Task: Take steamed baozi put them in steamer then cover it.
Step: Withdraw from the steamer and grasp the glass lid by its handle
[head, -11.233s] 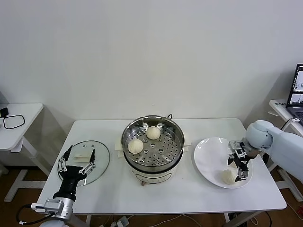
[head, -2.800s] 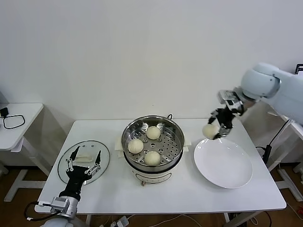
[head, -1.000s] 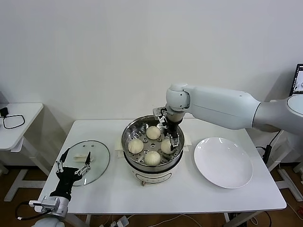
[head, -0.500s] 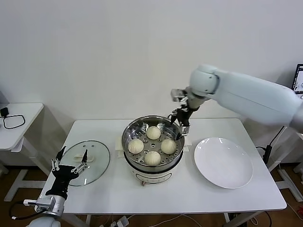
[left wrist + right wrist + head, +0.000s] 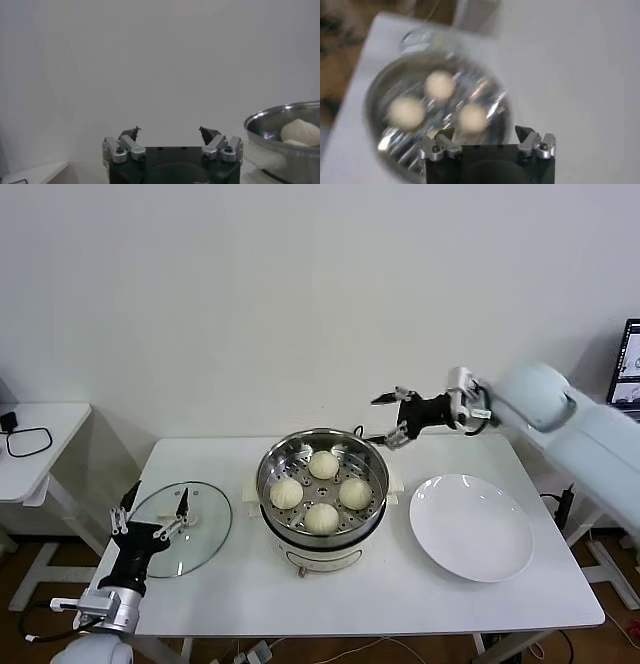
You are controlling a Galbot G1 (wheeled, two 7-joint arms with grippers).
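Note:
The robot's left gripper will next move to the glass lid's white handle (image 5: 183, 515) and close there, because the lid has to cover the steamer.
The steamer (image 5: 322, 446) stands mid-table on its cream base, uncovered. Several cream-white baozi lie on its perforated tray, one at the back (image 5: 323, 465), one left (image 5: 286, 492), one right (image 5: 355, 493) and one in front (image 5: 321, 517). My right gripper (image 5: 382, 420) is open and empty, in the air just above and behind the pot's right rim. In the right wrist view the gripper (image 5: 485, 134) hangs over the blurred steamer (image 5: 380, 100) and baozi (image 5: 440, 85). My left gripper (image 5: 153, 510) is open and empty at the near left edge of the glass lid (image 5: 195, 529). In the left wrist view the gripper (image 5: 170, 134) faces the wall (image 5: 280, 117).
An empty flat white plate (image 5: 472, 527) lies right of the steamer. A small white side table (image 5: 40, 434) stands at the far left, and a laptop (image 5: 628, 369) at the right edge. The wall is close behind the table.
My right gripper has let go of the last baozi in the steamer, risen out of the pot and swung right. My left gripper has shifted slightly by the lid.

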